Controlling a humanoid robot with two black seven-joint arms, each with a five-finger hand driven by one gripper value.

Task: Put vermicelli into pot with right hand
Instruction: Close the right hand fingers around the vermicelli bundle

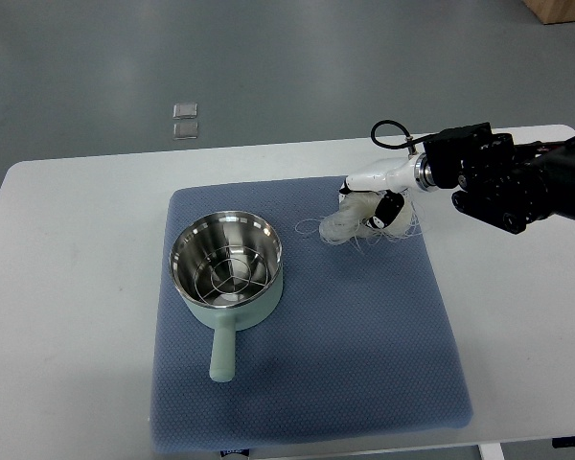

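I should use my right gripper to release the vermicelli, letting it go inside the far rim of the pale green pot [216, 236].
A pale green pot [228, 268] with a shiny steel inside and a wire rack stands on the left part of the blue mat [307, 383], its handle pointing toward the near edge. A whitish bundle of vermicelli [343, 226] lies on the mat to the right of the pot, with loose strands spreading out. My right hand [374, 209] comes in from the right edge and sits on top of the bundle, its black fingers curled around it. The left arm does not show.
The mat lies on a white table [67, 287]. Two small clear squares [185, 120] lie on the grey floor beyond the table. A wooden corner [565, 10] shows at the top right.
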